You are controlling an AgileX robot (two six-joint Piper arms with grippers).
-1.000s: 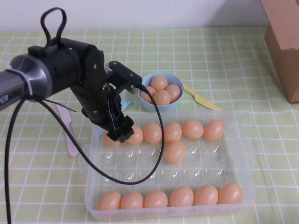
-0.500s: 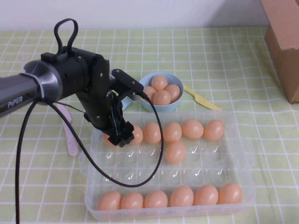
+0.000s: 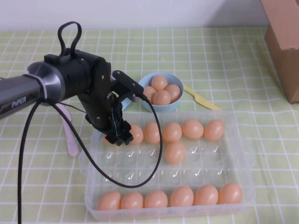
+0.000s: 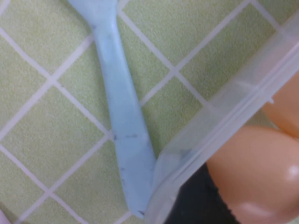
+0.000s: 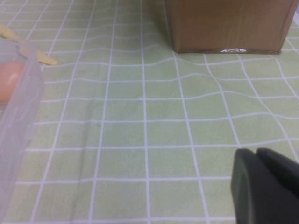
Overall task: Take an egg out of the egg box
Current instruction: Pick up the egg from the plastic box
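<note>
Next, my left gripper lets go of the egg on top of the eggs in the light-blue bowl (image 3: 160,92).
The clear egg box (image 3: 243,140) lies in front of me with a far row and a near row of orange-tan eggs and one loose egg (image 3: 175,151) in between. My left gripper (image 3: 120,136) is down in the box's far left corner. In the left wrist view a black finger (image 4: 196,200) presses against the egg (image 4: 254,179) just inside the box wall (image 4: 233,112), so the gripper is shut on it. A neighbouring egg (image 3: 136,134) sits right beside it. My right gripper (image 5: 266,186) is shut and empty, low over the cloth, out of the high view.
A light-blue bowl (image 3: 161,91) with several eggs stands behind the box. A blue fork (image 3: 125,101) lies beside it, a pink utensil (image 3: 70,135) left of the box, a yellow knife (image 3: 201,99) to the right. A cardboard box (image 3: 285,37) is at the far right.
My left arm has shifted a little to the right and moved down slightly, with the gripper staying at the far left corner of the egg box. The right arm has not moved.
</note>
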